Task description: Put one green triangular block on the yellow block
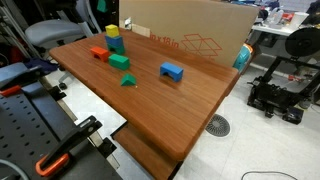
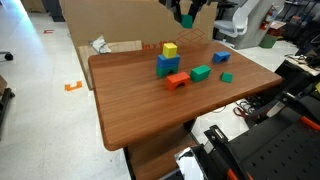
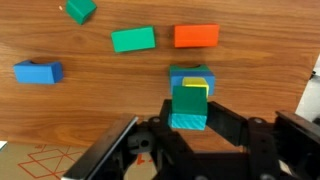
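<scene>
The bright green triangular block will go down from my gripper on top of the yellow block point(image 1: 111, 24) point(image 3: 194, 94) above the blue block.
My gripper point(image 3: 189, 118) is shut on a bright green triangular block point(image 3: 188, 101) and holds it in the air. In the wrist view the block hangs just in front of the yellow block point(image 3: 197, 83). The yellow block tops a small stack on a blue block point(image 3: 190, 71). In an exterior view the gripper point(image 2: 188, 16) is high above the table's far edge with the green block point(image 2: 187, 19) in it, well above the yellow block point(image 2: 170, 49). The yellow block point(image 1: 112, 31) also shows in an exterior view, where the gripper is partly in view at the top edge.
On the wooden table point(image 2: 150, 110) lie a red block point(image 2: 178, 80), a wider darker green block point(image 2: 200, 72), a blue block point(image 2: 221, 57) and a tiny green block point(image 2: 227, 77). A large cardboard box point(image 1: 190, 35) stands behind the table.
</scene>
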Controlling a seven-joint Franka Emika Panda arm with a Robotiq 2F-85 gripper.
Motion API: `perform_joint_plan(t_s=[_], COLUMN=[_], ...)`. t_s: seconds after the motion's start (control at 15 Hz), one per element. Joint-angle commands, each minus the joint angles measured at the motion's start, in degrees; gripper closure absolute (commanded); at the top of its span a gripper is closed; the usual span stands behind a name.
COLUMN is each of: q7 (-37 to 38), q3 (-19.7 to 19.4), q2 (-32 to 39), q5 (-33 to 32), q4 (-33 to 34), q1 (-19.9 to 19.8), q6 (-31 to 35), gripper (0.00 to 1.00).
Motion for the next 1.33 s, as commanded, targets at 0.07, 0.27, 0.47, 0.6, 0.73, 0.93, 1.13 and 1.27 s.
perform_joint_plan(t_s=[0.07, 0.27, 0.47, 0.6, 0.73, 0.93, 1.13, 1.27], q7=[1.1, 1.0, 1.0, 1.1, 1.3, 1.4, 1.6, 1.6], q3=[-0.8, -0.8, -0.8, -1.0, -1.1, -1.1, -1.2, -1.4], q2=[4.5, 6.3, 7.6, 8.4, 9.0, 9.7, 10.3, 10.5], q5=[-3.6, -3.6, -3.3, -3.5, -3.5, -3.3, -3.4, -3.5], q4=[3.9, 5.2, 5.9, 6.3, 6.7, 7.3, 7.9, 8.1], q1=[1.3, 1.4, 1.7, 2.0, 2.4, 2.7, 2.9, 3.1], q6=[1.0, 1.2, 1.3, 1.1, 1.1, 0.8, 0.7, 0.4], gripper=[0.85, 0.85, 0.85, 0.85, 0.85, 0.85, 0.85, 0.85])
